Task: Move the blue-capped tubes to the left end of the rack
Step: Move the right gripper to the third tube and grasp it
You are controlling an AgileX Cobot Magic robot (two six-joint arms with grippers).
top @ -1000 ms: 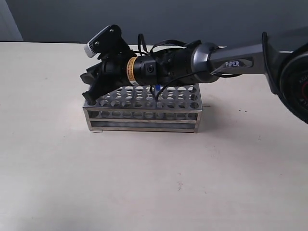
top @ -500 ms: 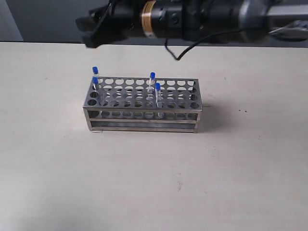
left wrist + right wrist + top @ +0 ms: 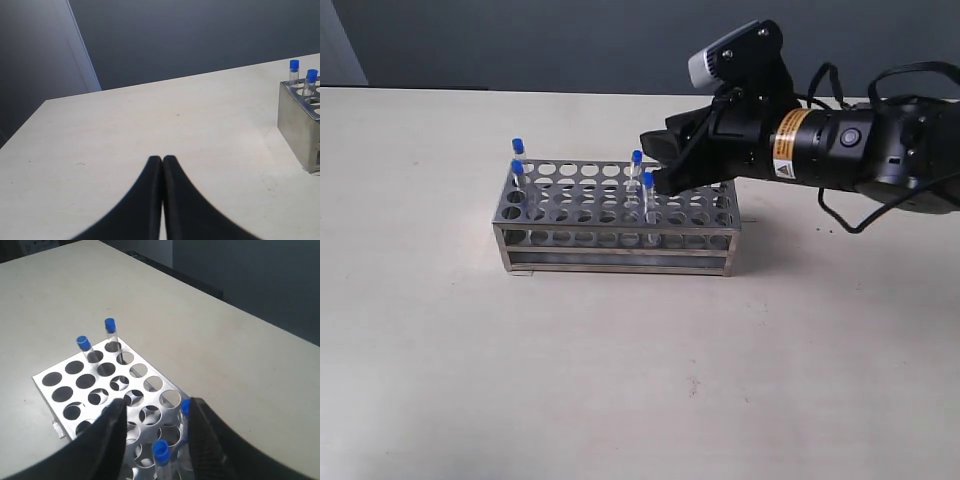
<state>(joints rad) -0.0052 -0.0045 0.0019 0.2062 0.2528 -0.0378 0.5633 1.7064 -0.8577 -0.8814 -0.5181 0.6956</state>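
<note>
Next, I close my right gripper below the blue cap (image 3: 648, 179) (image 3: 161, 450) of the front tube in the middle pair of the rack and leave the back tube standing.
The rack (image 3: 620, 262) stands mid-table, shiny steel with rows of round holes. Two blue-capped tubes (image 3: 518, 147) (image 3: 517, 168) sit in its left end; two more (image 3: 637, 158) (image 3: 648, 181) stand near the middle. My right gripper (image 3: 652, 163) hovers open over the middle pair. In the right wrist view the rack (image 3: 47, 392) lies below; one tube (image 3: 161, 450) rises between the open fingers (image 3: 197, 412), and another tube (image 3: 186, 407) stands beside one finger. My left gripper (image 3: 162, 159) is shut and empty, low over bare table, with the rack's end (image 3: 295, 120) off to one side.
The pale tabletop (image 3: 620, 380) stretches around the rack. A dark wall (image 3: 570, 40) runs behind the table's back edge. The right arm's black body and cables (image 3: 850, 150) hang over the table right of the rack.
The right arm left the rack's left end, rose high, then came down to the right over the middle tubes. Two tubes now show at the left end.
</note>
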